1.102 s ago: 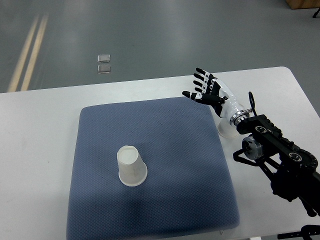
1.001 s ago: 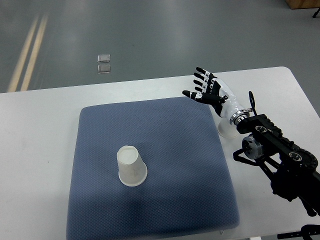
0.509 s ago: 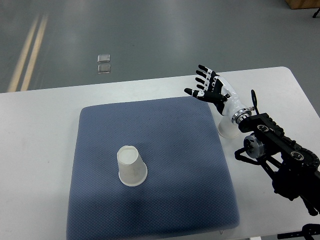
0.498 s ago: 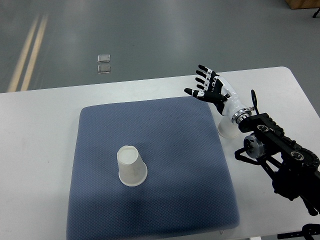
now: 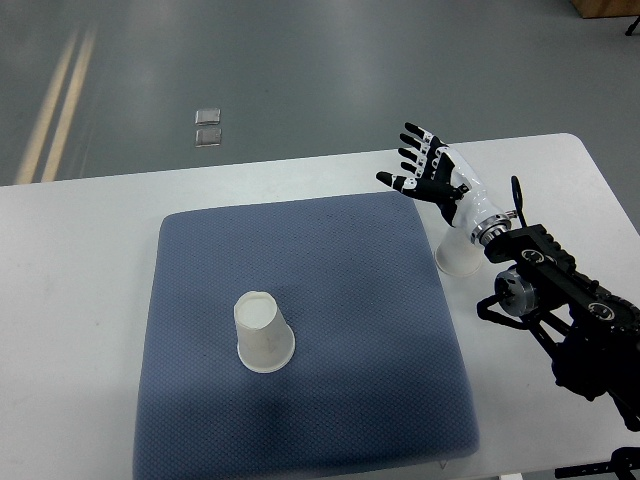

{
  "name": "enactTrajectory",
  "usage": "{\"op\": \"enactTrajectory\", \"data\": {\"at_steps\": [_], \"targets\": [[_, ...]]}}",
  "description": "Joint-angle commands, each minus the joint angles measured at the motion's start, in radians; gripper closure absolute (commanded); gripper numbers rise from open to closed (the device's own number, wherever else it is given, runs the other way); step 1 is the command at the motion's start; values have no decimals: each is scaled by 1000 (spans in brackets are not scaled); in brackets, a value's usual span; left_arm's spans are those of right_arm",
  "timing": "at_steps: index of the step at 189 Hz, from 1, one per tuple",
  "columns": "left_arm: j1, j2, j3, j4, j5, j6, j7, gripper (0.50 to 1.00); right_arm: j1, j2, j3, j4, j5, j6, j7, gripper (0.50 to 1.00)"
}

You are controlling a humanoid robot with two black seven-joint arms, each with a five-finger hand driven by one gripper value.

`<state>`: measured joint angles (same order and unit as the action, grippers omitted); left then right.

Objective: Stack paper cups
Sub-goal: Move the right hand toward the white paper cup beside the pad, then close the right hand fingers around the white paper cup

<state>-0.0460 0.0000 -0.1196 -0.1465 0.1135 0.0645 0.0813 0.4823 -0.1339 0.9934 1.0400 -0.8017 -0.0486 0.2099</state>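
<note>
The upper part of the white paper cup (image 5: pixel 465 236) that stands on the white table beside the blue mat should be gripped next by my right gripper.
A white paper cup (image 5: pixel 263 333) stands upside down on the blue mat (image 5: pixel 330 260), left of its middle. A second white paper cup (image 5: pixel 455 256) stands on the white table just off the mat's right edge, partly hidden under my right forearm. My right hand (image 5: pixel 422 170) hovers above the mat's far right corner, fingers spread, holding nothing. It sits higher than and beyond the second cup. The left arm does not show.
The white table (image 5: pixel 80 240) runs around the mat, with its far edge close behind my hand and its right corner at the picture's right. My black right arm (image 5: pixel 560 310) covers the table's near right part. Grey floor lies beyond.
My right hand has drifted a little to the right and away, still spread. Both cups stay where they were.
</note>
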Motion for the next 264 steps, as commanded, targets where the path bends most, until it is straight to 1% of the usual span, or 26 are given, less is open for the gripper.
{"op": "enactTrajectory", "data": {"at_steps": [1, 39, 72, 89, 98, 125, 137, 154, 172, 227, 264], "targets": [[0, 0, 0, -1, 0, 0, 0, 500, 5, -24, 1, 0, 1, 1, 2, 560], [0, 0, 0, 1, 0, 0, 0, 500, 25, -78, -1, 3, 1, 4, 9, 560], [0, 0, 0, 1, 0, 0, 0, 500, 30, -156, -29, 11, -10, 16, 46, 560], [0, 0, 0, 1, 0, 0, 0, 500, 30, -216, -47, 15, -91, 90, 75, 562], [0, 0, 0, 1, 0, 0, 0, 500, 30, -253, -53, 20, -155, 133, 101, 562], [0, 0, 0, 1, 0, 0, 0, 500, 44, -351, -79, 25, -347, 216, 198, 562], [0, 0, 0, 1, 0, 0, 0, 500, 78, -391, -124, 29, -405, 233, 227, 562], [0, 0, 0, 1, 0, 0, 0, 500, 116, -470, -214, 48, -435, 233, 253, 562], [0, 0, 0, 1, 0, 0, 0, 500, 156, -533, -303, 58, -452, 227, 255, 562], [0, 0, 0, 1, 0, 0, 0, 500, 209, -533, -460, 38, -643, 188, 255, 562], [0, 0, 0, 1, 0, 0, 0, 500, 257, -513, -552, -9, -677, 145, 250, 562]]}}
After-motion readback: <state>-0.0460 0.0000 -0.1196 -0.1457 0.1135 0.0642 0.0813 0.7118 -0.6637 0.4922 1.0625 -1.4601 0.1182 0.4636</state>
